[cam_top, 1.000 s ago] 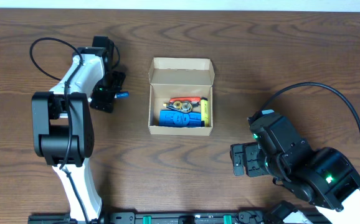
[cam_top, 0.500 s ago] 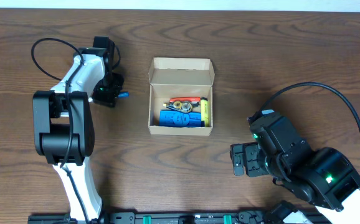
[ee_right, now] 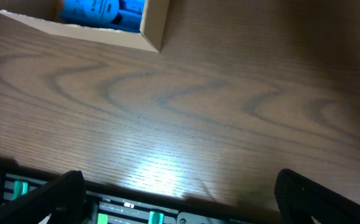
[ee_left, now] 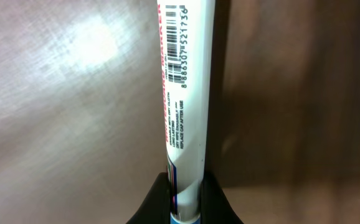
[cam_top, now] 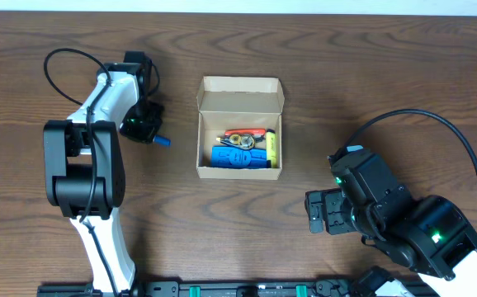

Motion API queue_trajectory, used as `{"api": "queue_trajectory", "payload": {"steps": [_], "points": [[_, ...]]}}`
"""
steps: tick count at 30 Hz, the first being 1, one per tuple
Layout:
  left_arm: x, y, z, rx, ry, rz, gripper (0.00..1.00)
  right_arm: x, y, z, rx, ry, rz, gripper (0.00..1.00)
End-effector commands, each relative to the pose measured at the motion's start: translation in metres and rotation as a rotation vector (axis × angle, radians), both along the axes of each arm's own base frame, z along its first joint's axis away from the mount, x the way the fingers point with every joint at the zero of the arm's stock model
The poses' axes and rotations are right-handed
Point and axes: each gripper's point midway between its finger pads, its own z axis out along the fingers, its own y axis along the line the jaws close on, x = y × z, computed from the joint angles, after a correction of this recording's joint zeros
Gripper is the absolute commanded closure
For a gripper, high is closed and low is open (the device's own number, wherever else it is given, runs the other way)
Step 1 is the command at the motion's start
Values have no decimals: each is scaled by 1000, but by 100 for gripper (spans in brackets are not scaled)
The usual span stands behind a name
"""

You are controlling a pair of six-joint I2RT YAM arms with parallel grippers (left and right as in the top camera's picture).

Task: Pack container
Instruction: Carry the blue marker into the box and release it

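Observation:
I am going to let the white marker go from my left gripper on the blue item's far edge [cam_top: 233, 150], beside the red-and-metal piece. The white marker is now just above the wood.
The container [cam_top: 240, 97] is an open tan cardboard box at mid-table, its flap lid standing at the far side. Inside lie a blue item [cam_top: 238, 157], a yellow marker [cam_top: 271, 145] and a red-and-metal piece [cam_top: 240, 136]. My left gripper [cam_top: 145, 125] is left of the box, shut on a white marker [ee_left: 189, 93] with red print, a barcode and a blue end [cam_top: 162, 141]. In the left wrist view both black fingers [ee_left: 158, 199] press the marker's sides just above the wood. My right gripper [cam_top: 317, 213] stands open over bare table at the front right, nothing between its fingers.
The box's near corner [ee_right: 154, 28] shows at the top left of the right wrist view. A black cable [cam_top: 61, 62] loops behind the left arm. A black rail with green lights [cam_top: 238, 289] runs along the table's front edge.
My left gripper has gone from open to shut on the white marker. The marker's blue end has swung a little toward the front of the table. The right arm has not moved.

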Motion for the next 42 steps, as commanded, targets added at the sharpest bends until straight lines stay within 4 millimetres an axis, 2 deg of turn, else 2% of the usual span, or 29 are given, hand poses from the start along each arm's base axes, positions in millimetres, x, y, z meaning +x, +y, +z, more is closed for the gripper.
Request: {"api": "queue_trajectory", "payload": {"steps": [1,5,8,10,13,15,17,22,26,31,35,42], "points": [[2,-3,14,-30,-10,-112,94,-1,1,0,2,3,2,1],[11,-8,54,-14,-116,-246,94,-1,1,0,2,3,2,1],[27,-21,97,5,-278,-461,95,-1,1,0,2,3,2,1],[36,-38,131,26,-406,-692,94,-1,1,0,2,3,2,1],[35,-72,177,97,-554,-1076,94,-1,1,0,2,3,2,1],[23,-97,195,134,-595,-1371,94,-1,1,0,2,3,2,1],[-1,-127,204,134,-605,-1707,94,-1,1,0,2,3,2,1],[-48,-175,196,140,-523,-2266,94,-1,1,0,2,3,2,1],[-63,-198,181,135,-461,-2534,94,-1,1,0,2,3,2,1],[-50,-191,160,243,-298,-2627,94,-1,1,0,2,3,2,1],[-63,-192,137,109,-225,-2727,94,-1,1,0,2,3,2,1],[-54,-189,101,65,-110,-2736,93,-1,1,0,2,3,2,1]]}}
